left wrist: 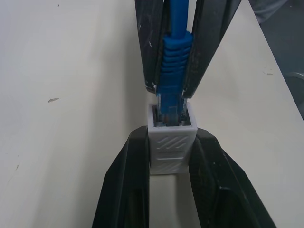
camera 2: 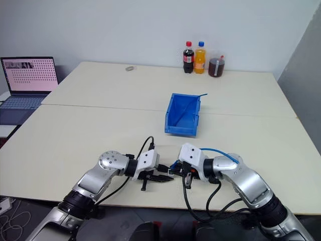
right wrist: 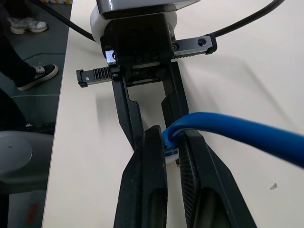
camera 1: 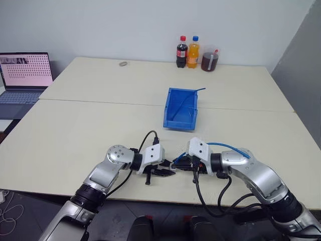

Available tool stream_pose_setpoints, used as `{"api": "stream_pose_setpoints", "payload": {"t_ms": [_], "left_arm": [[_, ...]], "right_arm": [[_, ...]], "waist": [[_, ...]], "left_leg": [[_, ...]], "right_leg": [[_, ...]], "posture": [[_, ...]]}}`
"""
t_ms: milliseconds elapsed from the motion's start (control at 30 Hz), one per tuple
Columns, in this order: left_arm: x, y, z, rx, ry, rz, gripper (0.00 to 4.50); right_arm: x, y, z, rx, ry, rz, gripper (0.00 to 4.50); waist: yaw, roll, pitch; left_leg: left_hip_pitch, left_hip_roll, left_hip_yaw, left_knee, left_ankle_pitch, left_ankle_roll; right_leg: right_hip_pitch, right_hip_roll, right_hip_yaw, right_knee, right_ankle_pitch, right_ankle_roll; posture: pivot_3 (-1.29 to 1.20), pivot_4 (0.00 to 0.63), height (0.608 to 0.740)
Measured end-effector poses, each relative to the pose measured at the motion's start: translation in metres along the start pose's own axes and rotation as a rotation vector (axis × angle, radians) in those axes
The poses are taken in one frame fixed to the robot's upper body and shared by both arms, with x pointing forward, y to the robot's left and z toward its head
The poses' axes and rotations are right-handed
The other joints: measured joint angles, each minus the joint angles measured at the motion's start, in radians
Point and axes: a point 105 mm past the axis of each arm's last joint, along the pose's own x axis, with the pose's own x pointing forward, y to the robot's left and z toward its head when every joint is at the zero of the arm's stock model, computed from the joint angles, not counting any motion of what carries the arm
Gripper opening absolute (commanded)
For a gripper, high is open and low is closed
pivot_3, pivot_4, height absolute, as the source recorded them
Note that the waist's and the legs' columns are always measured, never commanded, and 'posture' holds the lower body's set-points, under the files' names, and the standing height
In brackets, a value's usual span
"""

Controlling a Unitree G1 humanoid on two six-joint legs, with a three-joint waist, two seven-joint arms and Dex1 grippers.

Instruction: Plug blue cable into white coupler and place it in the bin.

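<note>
Next, I release the blue cable and white coupler from my right gripper in the blue bin (camera 1: 184, 111) beside the thin darker cable.
The white coupler (left wrist: 171, 149) sits upright between the fingers of my left gripper (left wrist: 171, 137), which is shut on it. The blue cable's (right wrist: 237, 130) ribbed blue boot (left wrist: 173, 61) is pinched by my right gripper (left wrist: 170, 90), and its pale clear plug (left wrist: 169, 108) sits inside the coupler's socket. Both grippers meet tip to tip just above the table's near edge, left gripper (camera 1: 169, 172) and right gripper (camera 1: 177, 162). The cable (camera 1: 231, 147) arcs back over my right wrist. The blue bin (camera 1: 181, 108) stands open on the table beyond the grippers.
A thin darker blue cable (camera 1: 190, 98) leans in the bin. Two soda bottles (camera 1: 187, 51) and a dark jar (camera 1: 209, 60) stand at the far edge, with a small grey ring (camera 1: 123, 64) to their left. An open laptop (camera 1: 25, 75) sits off the table's left side.
</note>
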Motion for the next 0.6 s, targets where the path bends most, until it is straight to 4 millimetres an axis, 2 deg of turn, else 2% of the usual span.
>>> {"api": "stream_pose_setpoints", "payload": {"t_ms": [233,433,500,533,600], "left_arm": [[0.0001,-0.0008,-0.0016,-0.017,0.006,-0.001,0.79],[0.0024,-0.0010,-0.0033,-0.026,-0.005,0.033,0.79],[0.0033,-0.0007,-0.0042,-0.036,-0.016,0.059,1.49],[0.0039,0.0007,-0.0041,-0.043,-0.023,0.079,1.53],[0.0088,-0.0008,-0.0085,-0.087,-0.034,0.111,1.97]], "right_arm": [[0.0045,-0.0031,-0.0030,-0.017,0.049,0.065,0.09],[0.0061,-0.0045,-0.0024,-0.044,0.034,0.049,0.09],[0.0040,-0.0067,-0.0011,-0.043,0.025,0.032,0.09],[0.0026,-0.0082,-0.0002,-0.042,0.022,0.019,0.09],[0.0014,-0.0066,0.0002,-0.037,0.015,0.012,0.09]], "waist": [[-0.001,0.000,-0.007],[-0.002,0.002,-0.015],[0.000,0.003,-0.014],[0.001,0.003,-0.014],[0.000,0.002,-0.013]], "left_leg": [[0.001,0.000,0.000,-0.001,0.000,0.000],[0.002,0.001,0.000,-0.001,0.000,0.001],[0.002,0.000,0.000,-0.001,0.000,0.001],[0.002,0.000,0.000,-0.001,0.000,0.001],[0.001,0.000,0.001,0.000,0.000,0.001]], "right_leg": [[0.000,0.000,0.000,0.000,-0.001,-0.001],[0.001,0.000,0.000,0.000,-0.002,-0.004],[0.000,0.000,0.000,0.000,-0.003,-0.005],[-0.001,0.000,0.000,0.000,-0.003,-0.005],[0.000,-0.001,0.001,0.000,-0.003,-0.005]], "posture": [[0.00,0.150,0.740],[0.00,0.150,0.740],[0.00,0.150,0.740],[0.00,0.150,0.740],[0.00,0.150,0.740]]}}
